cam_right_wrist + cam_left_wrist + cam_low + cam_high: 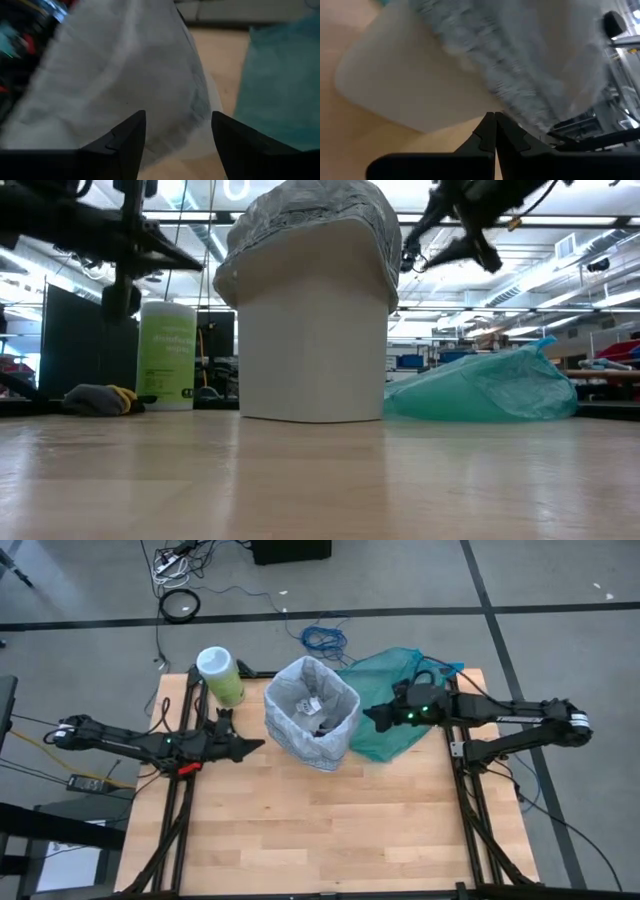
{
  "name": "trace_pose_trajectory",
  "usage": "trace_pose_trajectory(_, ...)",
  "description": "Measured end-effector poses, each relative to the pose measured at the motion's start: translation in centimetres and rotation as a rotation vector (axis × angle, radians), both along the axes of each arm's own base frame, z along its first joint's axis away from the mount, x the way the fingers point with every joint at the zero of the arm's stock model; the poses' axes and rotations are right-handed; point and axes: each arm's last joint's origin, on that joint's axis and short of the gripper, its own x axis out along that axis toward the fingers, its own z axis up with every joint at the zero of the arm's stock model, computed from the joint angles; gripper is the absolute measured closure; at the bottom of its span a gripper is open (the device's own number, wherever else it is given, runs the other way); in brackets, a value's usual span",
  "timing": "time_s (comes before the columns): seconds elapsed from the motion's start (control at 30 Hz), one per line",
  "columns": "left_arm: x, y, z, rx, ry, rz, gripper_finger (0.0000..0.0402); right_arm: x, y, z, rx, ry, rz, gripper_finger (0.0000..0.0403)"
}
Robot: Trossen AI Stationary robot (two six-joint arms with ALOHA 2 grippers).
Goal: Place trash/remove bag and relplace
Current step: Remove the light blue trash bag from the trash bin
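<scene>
Next, I open my shut left gripper, short of the bag's folded edge, and pinch that edge (227,278) before lifting the bag.
A white bin (312,715) stands on the table's far middle. The pale, crinkly bag (340,690) lines it and is folded over its rim (310,215). Inside the bin lie scraps of trash (316,712), white and dark. My left gripper (252,746) is shut and hovers just left of the bin with nothing in it; its fingers (495,131) point at the bin's wall. My right gripper (372,718) is open just right of the bin at rim height, and the bag's folded edge (175,100) lies ahead of its fingers, with no touch showing.
A teal-green plastic bag (400,700) lies slumped on the table right of the bin, under my right arm. At the far left corner stands a green canister (221,675). The near half of the wooden table (320,830) is bare.
</scene>
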Motion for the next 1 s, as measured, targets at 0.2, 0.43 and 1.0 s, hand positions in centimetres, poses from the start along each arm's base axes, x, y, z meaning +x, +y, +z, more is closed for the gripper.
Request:
trace_pose_trajectory(0.2, 0.0, 0.1, -0.7, -0.037, -0.109, 0.032, 0.0392, 0.5, 0.9, -4.2, 0.068, 0.037, 0.034, 0.0179)
trace_pose_trajectory(0.43, -0.3, 0.6, -1.6, -0.009, -0.260, 0.211, 0.0391, 0.6, 1.8, -6.7, 0.145, -0.089, 0.034, 0.0178)
trace_pose_trajectory(1.0, 0.4, 0.5, -3.9, -0.007, -0.306, 0.218, 0.0273, 0.9, 2.1, -6.4, 0.157, -0.157, 0.070, 0.0178)
